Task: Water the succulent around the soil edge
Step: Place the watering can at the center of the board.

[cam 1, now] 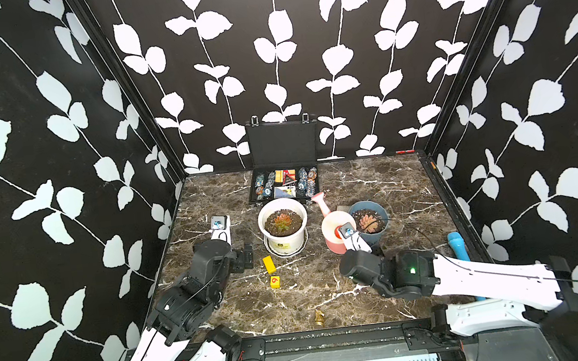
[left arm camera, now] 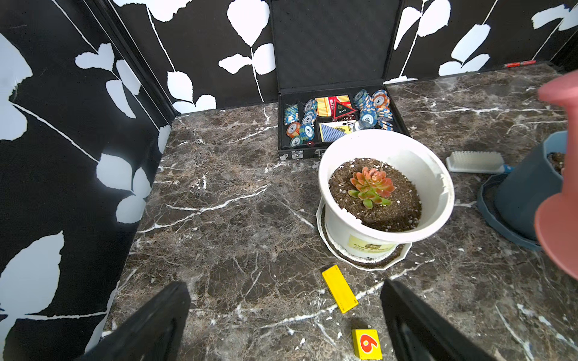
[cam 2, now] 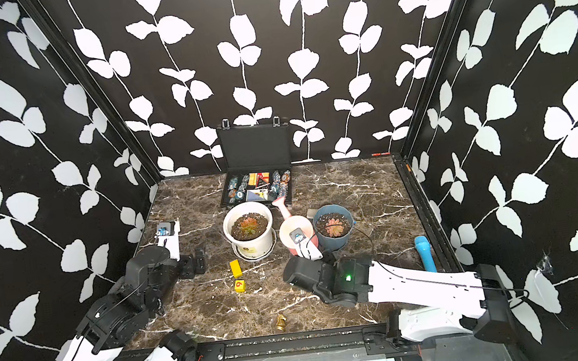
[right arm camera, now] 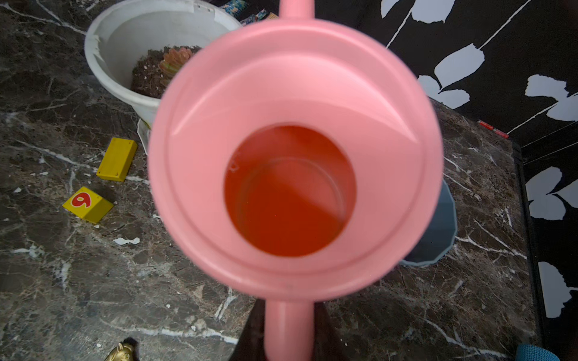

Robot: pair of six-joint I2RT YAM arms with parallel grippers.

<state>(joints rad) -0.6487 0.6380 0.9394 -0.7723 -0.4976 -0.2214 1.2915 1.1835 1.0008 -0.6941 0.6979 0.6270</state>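
Observation:
Next, the right gripper releases the pink watering can on the marble (cam 1: 325, 267) in front of the gap between the pots.
Two potted succulents stand mid-table: an orange-green succulent (cam 1: 282, 222) (left arm camera: 370, 186) in a white pot (cam 1: 261, 217) (left arm camera: 438, 175), and a pinkish one (cam 1: 370, 223) in a blue pot (cam 1: 381, 211). Between the pots a pink watering can (cam 1: 331, 226) (right arm camera: 294, 93) is upright, its spout (cam 1: 319, 200) pointing to the back. My right gripper (right arm camera: 289, 331) is shut on the can's handle, at its near side. I cannot tell whether the can rests on the table. My left gripper (left arm camera: 286, 300) (cam 1: 246, 255) is open over bare marble, left of the white pot.
An open black case (cam 1: 286, 185) of poker chips and cards stands behind the white pot. Two yellow blocks (cam 1: 269, 264) (cam 1: 275, 282) lie in front of it. Also here: a brush (left arm camera: 475, 161) behind the blue pot, a blue handle (cam 1: 458, 245) at right, a brass knight (cam 1: 319, 317) near the front edge.

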